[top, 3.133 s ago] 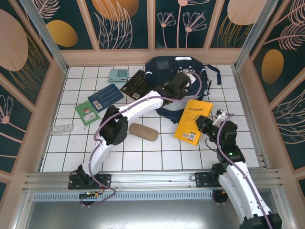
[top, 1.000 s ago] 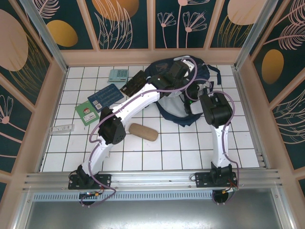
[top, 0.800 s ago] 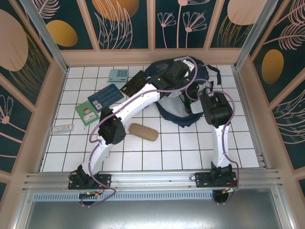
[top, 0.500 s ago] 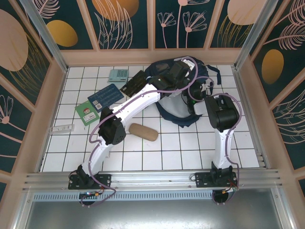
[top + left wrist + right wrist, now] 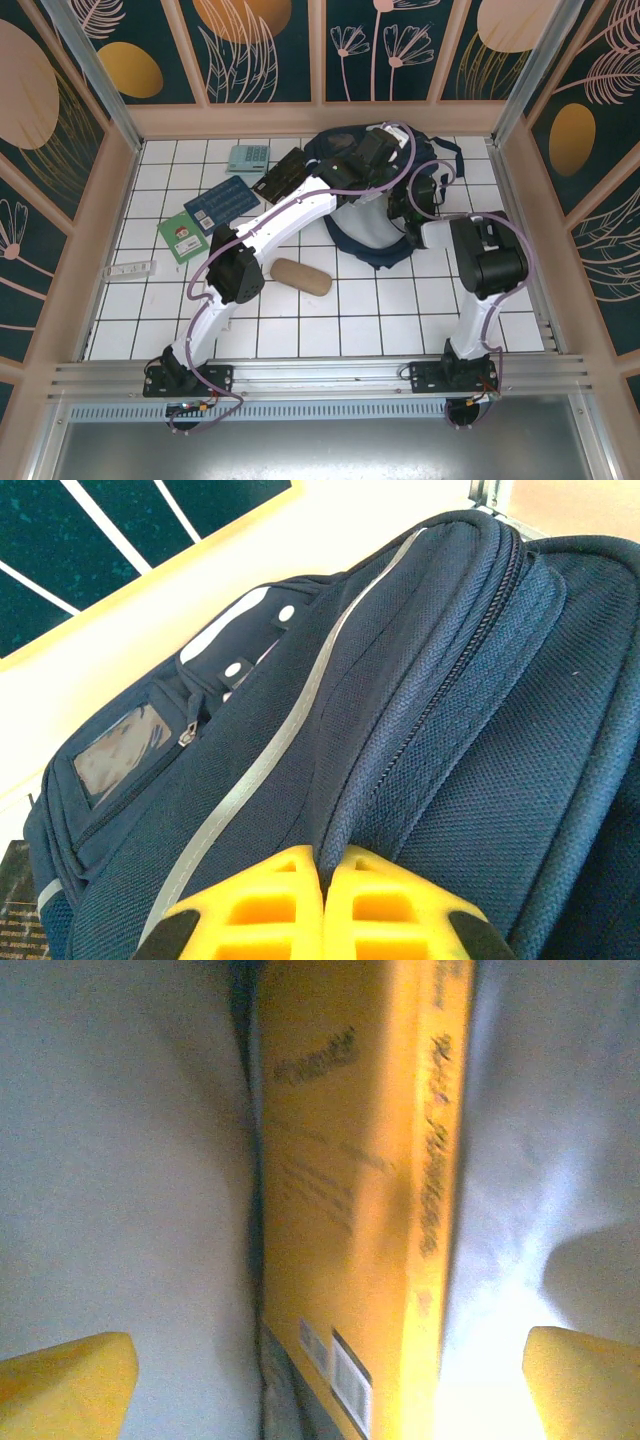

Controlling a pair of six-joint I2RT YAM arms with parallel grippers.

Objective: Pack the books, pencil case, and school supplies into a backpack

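The robot's left gripper will lower the backpack's zipper edge a little and release it, so that the flap falls shut over the pale lining (image 5: pixel 364 232).
The navy backpack (image 5: pixel 372 238) lies at the back of the table, mouth open. My left gripper (image 5: pixel 323 865) is shut on the backpack's zipper edge (image 5: pixel 440 695) and holds it up; from above it sits at the bag's top (image 5: pixel 377 145). My right gripper (image 5: pixel 325 1360) is inside the bag, open, its fingertips (image 5: pixel 70 1380) wide apart on either side of the yellow book (image 5: pixel 350 1210), not touching it. The book stands on edge against the pale lining. On the tiles lie the tan pencil case (image 5: pixel 301 277), teal calculator (image 5: pixel 247 157), black book (image 5: pixel 280 175), blue book (image 5: pixel 222 203), green book (image 5: pixel 181 237) and white packet (image 5: pixel 131 269).
My left arm (image 5: pixel 285 215) stretches diagonally over the middle tiles towards the bag. My right arm's elbow (image 5: pixel 487 255) stands to the right of the backpack. Wooden walls close the table on three sides, and a metal rail (image 5: pixel 320 375) runs along the near edge.
My right gripper carried the yellow book from the tiles into the backpack and opened, letting it go. Its elbow has since swung to the right over the tiles. My left gripper keeps its hold on the zipper edge.
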